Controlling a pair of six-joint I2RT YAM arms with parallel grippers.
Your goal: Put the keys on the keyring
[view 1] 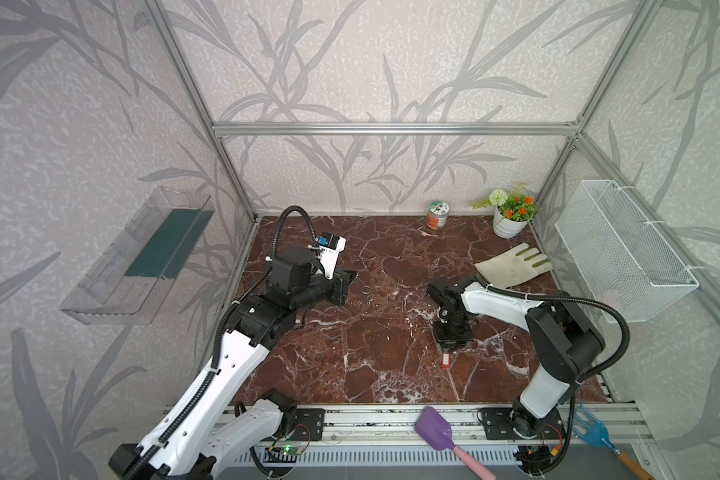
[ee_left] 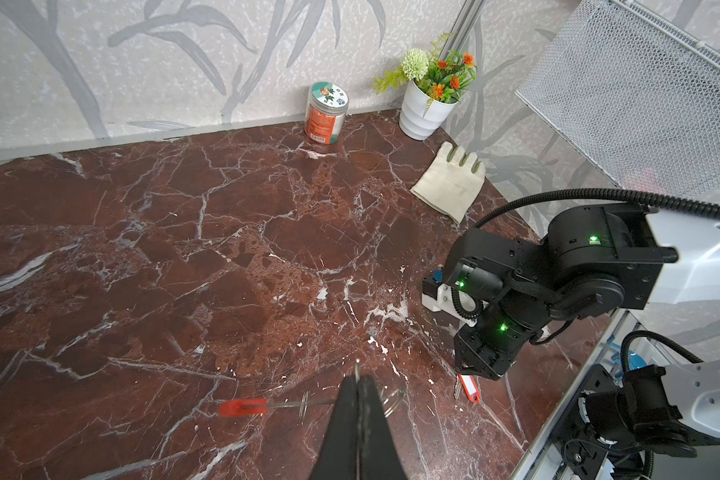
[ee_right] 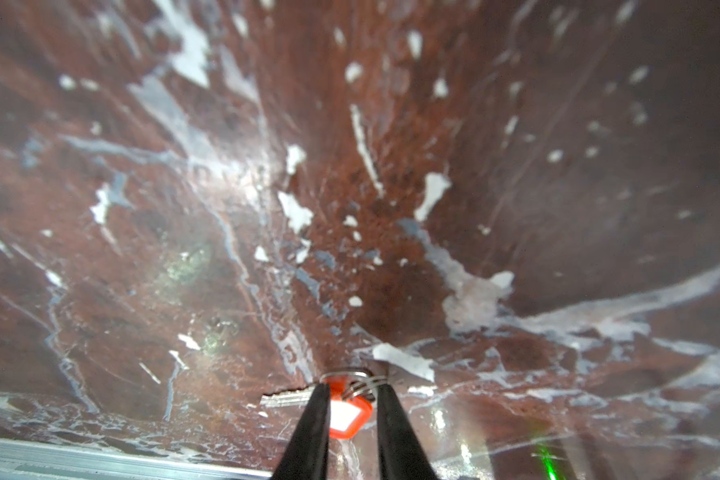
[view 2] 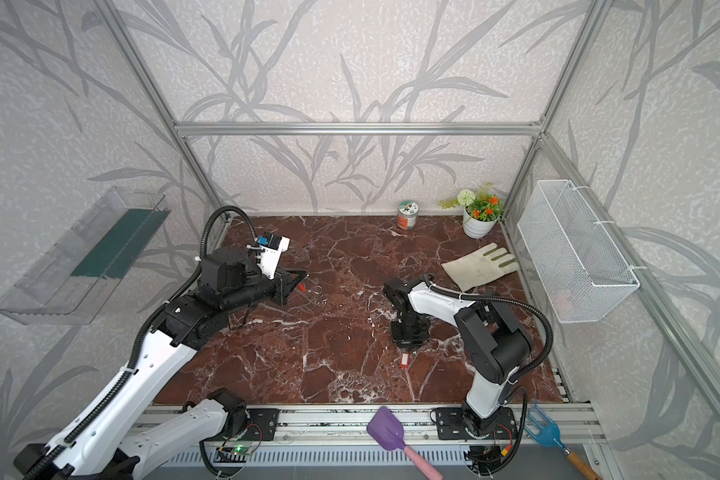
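The metal key sticks out crosswise under one finger of the robot's right gripper, so that gripper should open wide, back off and pinch the red-orange tag's sides [ee_right: 347, 417] toward its loose end.
My left gripper [ee_left: 360, 380] is shut on the keyring [ee_left: 283, 404], a thin silvery band with a red section [ee_left: 242, 407], held high above the marble at the left middle. Two small split rings [ee_left: 393, 401] hang near the fingers. The keys are a red-orange tag with a white label [ee_right: 344, 415] plus a metal key [ee_right: 285, 400]. In both top views they lie on the table [view 1: 446, 360] [view 2: 404, 360]. My right gripper [ee_right: 352, 395] points down over them. Its fingers stand narrowly apart on either side of the tag, which rests on the marble.
A pale glove [view 1: 512, 266], an orange jar [view 1: 436, 215] and a white flower pot [view 1: 510, 224] sit at the back right. A wire basket [view 1: 624, 249] hangs on the right wall. A purple spatula [view 1: 435, 428] and a blue fork [view 1: 595, 432] lie on the front rail.
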